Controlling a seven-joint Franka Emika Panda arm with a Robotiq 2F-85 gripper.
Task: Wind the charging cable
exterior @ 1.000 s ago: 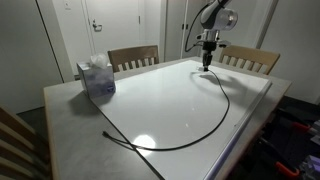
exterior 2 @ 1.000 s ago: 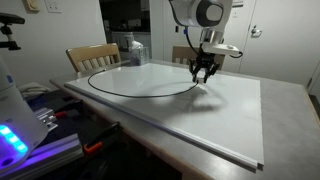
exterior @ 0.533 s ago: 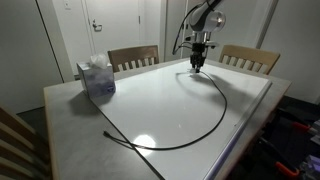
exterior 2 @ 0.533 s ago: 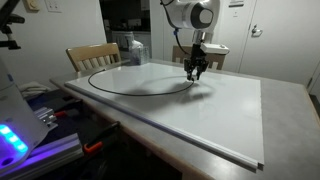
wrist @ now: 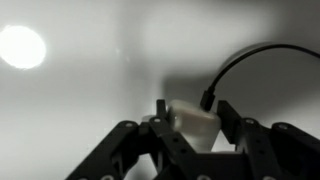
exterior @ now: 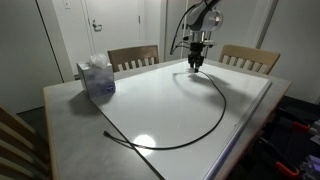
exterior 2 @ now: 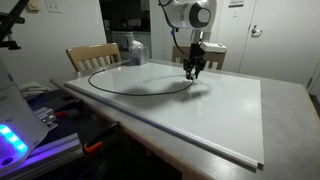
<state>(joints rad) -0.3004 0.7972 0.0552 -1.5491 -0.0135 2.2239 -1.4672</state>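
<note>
Next, the gripper releases the white block on the white board [exterior: 154, 89] between the tissue box and the cable's far bend.
The charging cable [exterior: 222, 108] is a thin black cord lying in a wide loop on the white board, seen in both exterior views [exterior 2: 130, 93]. Its near stretch runs off the white board onto the grey table. My gripper [exterior: 195, 64] hangs at the far side of the table, close above the surface [exterior 2: 192, 72]. In the wrist view the gripper [wrist: 193, 110] is shut on a white block [wrist: 195, 124] at the cable's end. The black cord [wrist: 240, 60] plugs into that block and arcs away to the right.
A tissue box [exterior: 97, 78] stands on the table's far corner [exterior 2: 129, 47]. Wooden chairs [exterior: 133, 57] [exterior: 250, 58] sit behind the far edge. The white board [exterior 2: 230, 110] covers most of the grey table. Equipment with a blue light [exterior 2: 15, 140] stands beside it.
The gripper moved sideways along the far edge with the cable's end, tightening the loop a little. Over the last half second it has barely moved.
</note>
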